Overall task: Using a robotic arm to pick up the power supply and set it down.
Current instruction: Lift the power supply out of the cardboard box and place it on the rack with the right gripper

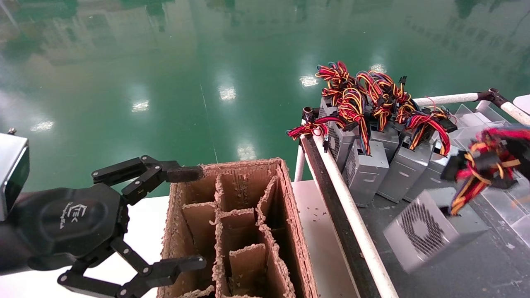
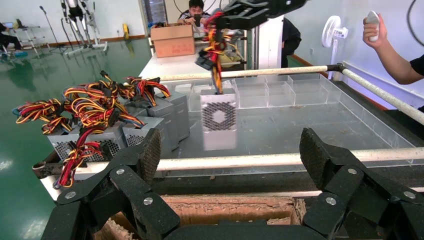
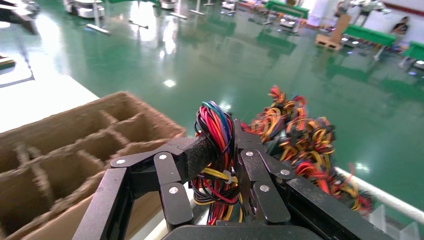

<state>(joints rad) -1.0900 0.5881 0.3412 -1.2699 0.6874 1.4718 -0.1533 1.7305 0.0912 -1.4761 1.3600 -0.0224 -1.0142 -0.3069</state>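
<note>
The power supply, now dangling over the dark tray, will be released by my right gripper on the dark tray [image 1: 420, 221], against the front of the standing ones.
My right gripper [image 3: 226, 150] is shut on the red, yellow and black wire bundle [image 3: 215, 145] of a power supply. In the head view that gripper [image 1: 507, 155] is at the right edge, and the grey power supply [image 1: 430, 229] hangs tilted below it by its wires, fan grille facing me, over the dark tray [image 1: 488, 265]. The left wrist view shows the same power supply [image 2: 218, 120] dangling under the right gripper [image 2: 250, 12]. My left gripper [image 1: 186, 219] stands wide open at the lower left, beside the cardboard box, with nothing between its fingers [image 2: 150, 152].
A brown divided cardboard box [image 1: 290, 215] stands in front of me. Several more power supplies [image 1: 372, 165] with wire bundles stand at the tray's far left corner. White pipe rails [image 1: 352, 215] edge the tray. Clear plastic dividers [image 1: 476, 122] sit behind. A person [image 2: 395, 55] stands nearby.
</note>
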